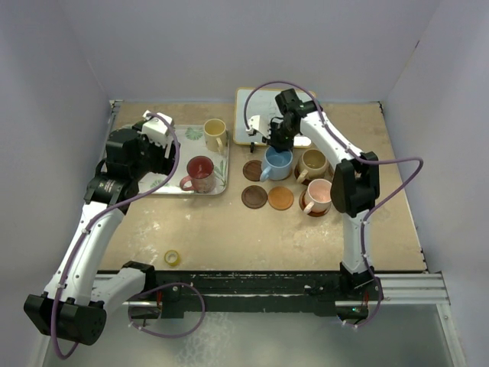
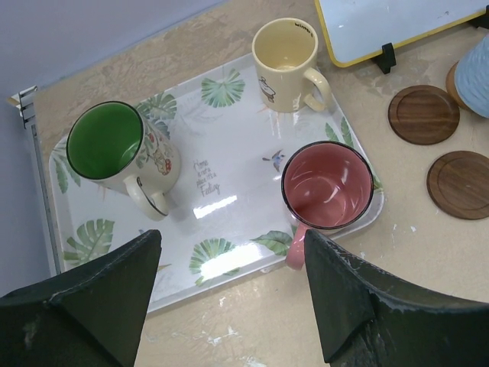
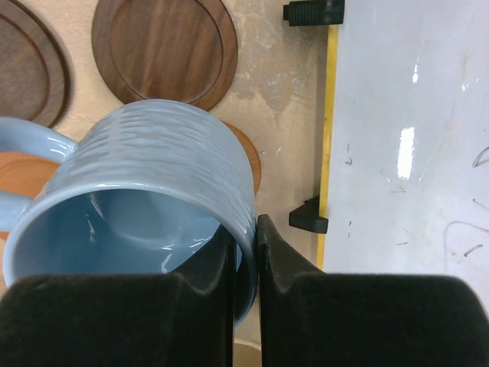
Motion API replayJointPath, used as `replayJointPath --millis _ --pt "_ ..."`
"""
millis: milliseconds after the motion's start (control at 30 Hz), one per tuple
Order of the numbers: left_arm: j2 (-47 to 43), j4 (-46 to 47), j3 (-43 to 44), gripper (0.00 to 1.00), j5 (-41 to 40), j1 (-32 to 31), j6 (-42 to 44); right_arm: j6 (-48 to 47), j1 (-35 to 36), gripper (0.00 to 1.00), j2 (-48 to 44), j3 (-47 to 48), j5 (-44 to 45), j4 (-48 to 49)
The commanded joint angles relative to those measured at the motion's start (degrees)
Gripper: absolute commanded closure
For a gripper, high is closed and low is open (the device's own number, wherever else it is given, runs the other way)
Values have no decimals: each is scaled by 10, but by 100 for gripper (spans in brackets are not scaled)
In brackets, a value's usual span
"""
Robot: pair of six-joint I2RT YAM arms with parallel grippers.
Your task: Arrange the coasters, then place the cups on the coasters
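Note:
Next, my right gripper releases the light blue cup on the orange coaster (image 1: 281, 166) (image 3: 189, 172) next to the tan cup. The light blue cup hangs tilted over an orange coaster.
My right gripper (image 3: 244, 237) is shut on the rim of the light blue cup (image 3: 137, 206), one finger inside and one outside. The cup hangs tilted over an orange coaster (image 3: 250, 157), and I cannot tell if it touches. Two dark wood coasters (image 1: 253, 170) (image 1: 254, 196) and another orange coaster (image 1: 280, 198) lie bare beside it. A tan cup (image 1: 312, 164) and a pink cup (image 1: 318, 196) each stand on a coaster. My left gripper (image 2: 229, 298) hovers open above the near edge of the leaf tray (image 2: 229, 138), which carries a green-lined cup (image 2: 114, 145), a yellow cup (image 2: 285, 57) and a red cup (image 2: 327, 187).
A yellow-framed whiteboard (image 1: 263, 115) lies at the back, just behind the blue cup. A small yellow tape roll (image 1: 173, 258) sits near the front edge. Walls close in on the left, the back and the right.

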Motion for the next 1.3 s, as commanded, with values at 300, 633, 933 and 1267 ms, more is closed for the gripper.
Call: replayJointPath --millis 300,633,933,1267 --pt "-4 21 2 27 15 10 11 -53 -19 99 10 41 -18 -1" --pt "-2 19 2 27 24 14 11 -61 -22 99 22 35 -17 15" --pt "0 15 5 27 33 17 11 -67 -24 99 38 46 -11 15" --pt "0 15 5 27 37 18 12 -73 -24 98 43 44 -8 17"
